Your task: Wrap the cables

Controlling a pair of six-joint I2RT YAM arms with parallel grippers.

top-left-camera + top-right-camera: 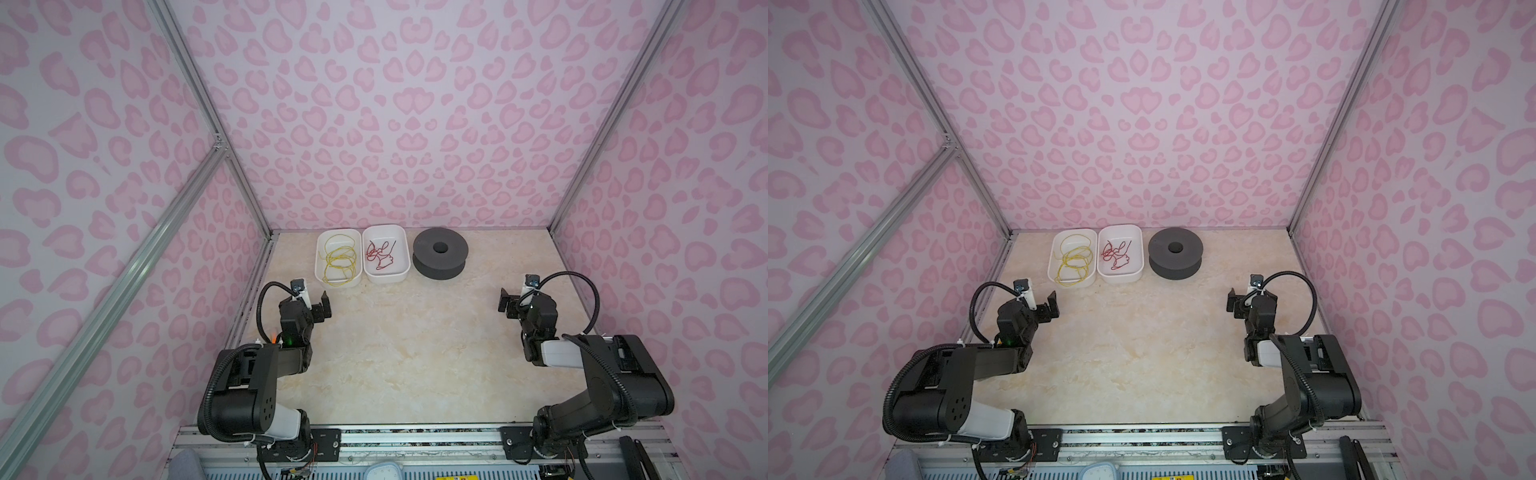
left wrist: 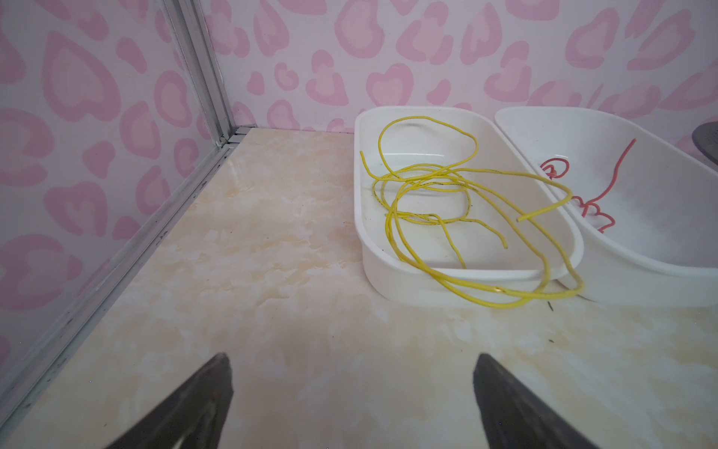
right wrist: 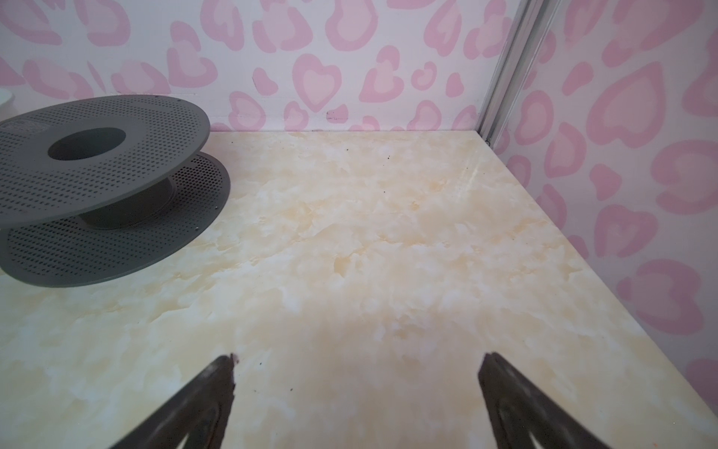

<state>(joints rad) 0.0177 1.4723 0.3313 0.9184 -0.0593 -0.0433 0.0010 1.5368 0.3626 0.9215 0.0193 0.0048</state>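
Note:
My right gripper should grip the grey spool at the top disc's outer edge (image 1: 466, 255) (image 3: 197, 158), on the side farthest from the white trays.
The cables (image 1: 338, 259) (image 1: 1075, 259) are thin yellow wires lying in loose loops in a white tray (image 1: 319, 266) at the back left of the table. In the left wrist view the cables (image 2: 427, 182) spill over the near wall of the tray (image 2: 388, 280). A grey perforated spool (image 1: 454, 254) (image 1: 1188, 252) (image 3: 163, 128) lies flat at the back middle. My left gripper (image 1: 322, 305) (image 1: 1052, 305) (image 2: 351, 357) hovers open and empty a short way in front of the tray. My right gripper (image 1: 505, 301) (image 1: 1232, 302) (image 3: 357, 355) is open and empty, in front and right of the spool.
A second white tray (image 1: 405, 268) (image 2: 641, 264) holding a tangled red wire (image 1: 379, 254) stands between the yellow tray and the spool. Pink-patterned walls with aluminium posts (image 1: 232, 166) close in the table on three sides. A metal rail (image 1: 415, 436) runs along the front edge.

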